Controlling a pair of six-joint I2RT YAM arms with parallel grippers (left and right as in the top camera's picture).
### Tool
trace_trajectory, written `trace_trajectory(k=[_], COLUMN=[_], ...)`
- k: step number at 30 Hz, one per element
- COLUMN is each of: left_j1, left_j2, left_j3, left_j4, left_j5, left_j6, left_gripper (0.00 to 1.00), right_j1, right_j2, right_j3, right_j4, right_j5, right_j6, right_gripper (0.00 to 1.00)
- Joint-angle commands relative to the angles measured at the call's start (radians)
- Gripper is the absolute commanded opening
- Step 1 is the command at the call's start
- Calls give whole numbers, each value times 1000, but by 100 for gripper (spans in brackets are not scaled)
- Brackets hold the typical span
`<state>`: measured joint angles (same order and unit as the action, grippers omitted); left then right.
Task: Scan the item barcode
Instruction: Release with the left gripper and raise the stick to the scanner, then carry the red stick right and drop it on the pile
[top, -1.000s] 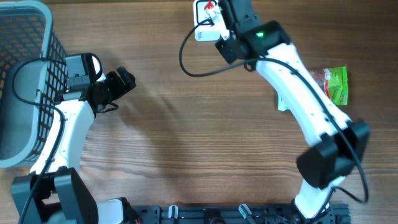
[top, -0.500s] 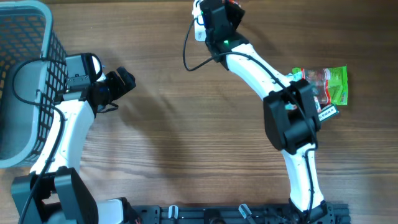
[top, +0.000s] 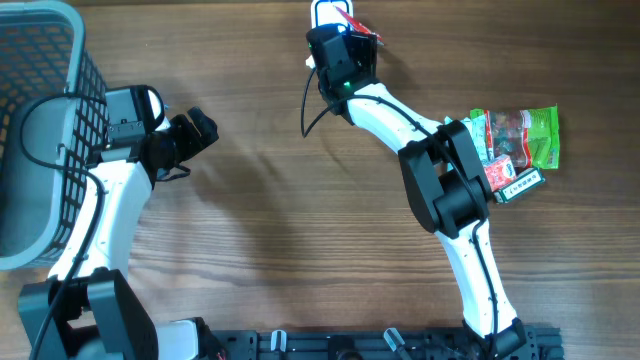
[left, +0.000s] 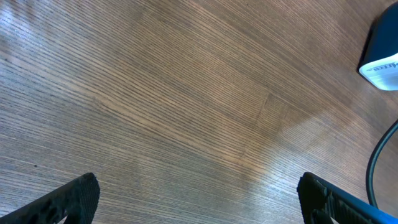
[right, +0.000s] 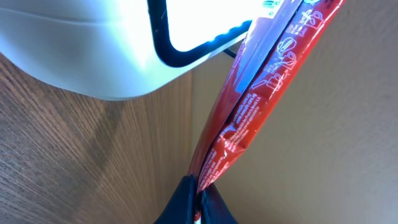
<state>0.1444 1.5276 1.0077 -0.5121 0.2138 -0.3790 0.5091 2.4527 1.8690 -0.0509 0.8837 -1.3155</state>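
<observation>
The robot's right gripper should release the red snack packet, now held up beside the white scanner, on the green packet's edge (top: 492, 140), next to the teal packet.
My right gripper (right: 198, 198) is shut on the bottom edge of a red snack packet (right: 264, 87), the item. The packet stands up right beside the white scanner (right: 87, 56), whose window (right: 205, 15) glows bright. From overhead, the right gripper (top: 350, 38) holds the red packet (top: 362, 30) at the table's far edge, next to the scanner (top: 323, 12). Part of a barcode shows on the packet. My left gripper (top: 198, 132) hangs open over bare wood at the left, its two fingers (left: 71, 198) wide apart with nothing between them.
A grey mesh basket (top: 40, 130) stands at the far left. Green and red snack packets (top: 518, 140) lie in a heap at the right. The right arm's black cable (top: 305, 95) loops over the table. A white-and-blue corner (left: 382, 53) shows in the left wrist view.
My right arm folded in toward the middle, uncovering the packets at the right. Its wrist turned the red packet, close up by the scanner. The left arm stayed still.
</observation>
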Motion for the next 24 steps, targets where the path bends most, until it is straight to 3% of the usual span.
trace_trajectory(k=[1, 7, 14, 18, 24], left_j1=[6, 6, 6, 6, 6], left_j2=[-3, -3, -3, -3, -3], left_j3=[7, 7, 7, 7, 7], left_j4=[3, 3, 3, 3, 3], left_j5=[-3, -3, -3, -3, -3], left_j6=[12, 12, 12, 12, 12], left_gripper=[100, 100, 100, 100, 100], right_j1=[5, 5, 5, 3, -61], right_j2=[12, 12, -45, -228, -536], right_j3=[5, 5, 5, 5, 5], right_j4=[-14, -197, -202, -367, -924], right_j5=[-41, -164, -172, -355, -522], right_j6=[69, 245, 303, 556, 1120], right_gripper=[4, 4, 4, 4, 4])
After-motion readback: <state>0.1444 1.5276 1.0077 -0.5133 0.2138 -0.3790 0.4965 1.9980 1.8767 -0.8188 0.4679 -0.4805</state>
